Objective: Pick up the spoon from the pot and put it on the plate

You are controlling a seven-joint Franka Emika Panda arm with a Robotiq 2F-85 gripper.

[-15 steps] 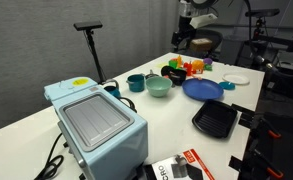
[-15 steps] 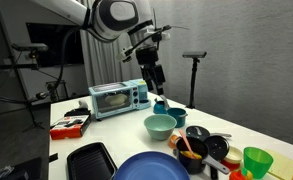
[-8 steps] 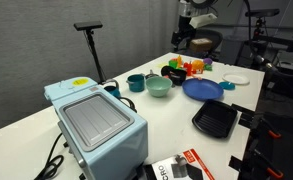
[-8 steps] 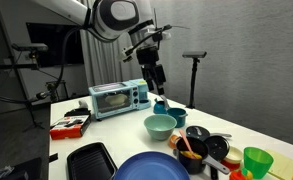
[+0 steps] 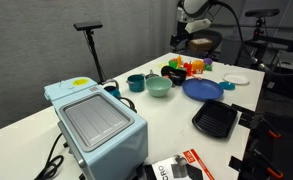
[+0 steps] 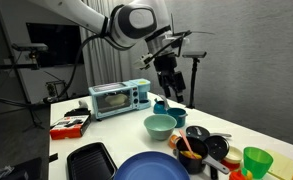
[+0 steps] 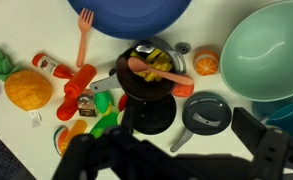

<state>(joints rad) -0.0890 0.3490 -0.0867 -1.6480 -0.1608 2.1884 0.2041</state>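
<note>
I will close my gripper on the spoon's handle end (image 5: 174,75) (image 7: 188,80), where it sticks out over the black pot's rim next to the orange half.
The black pot (image 7: 146,78) holds yellow food and an orange spoon (image 7: 154,69) that lies across it. The dark-blue plate (image 7: 136,10) lies just beyond the pot at the top edge of the wrist view. My gripper (image 7: 181,142) is open and empty, high above the pot, with its dark fingers at the bottom of the wrist view. In both exterior views the gripper (image 5: 183,40) (image 6: 171,87) hangs well above the table, over the pot (image 5: 174,72) (image 6: 192,150), next to the plate (image 5: 203,89) (image 6: 151,168).
A teal bowl (image 7: 271,50), a pot lid (image 7: 204,113), a second black pot (image 7: 151,117), an orange half (image 7: 206,62), a pink fork (image 7: 84,30) and toy food surround the pot. A black tray (image 5: 216,118), a small white plate (image 5: 236,78), a teal cup (image 5: 136,82) and a toaster oven (image 5: 96,120) also stand on the table.
The arm has swung sideways above the table, toward the pots, and stays high. The gripper stays open. Nothing on the table has moved.
</note>
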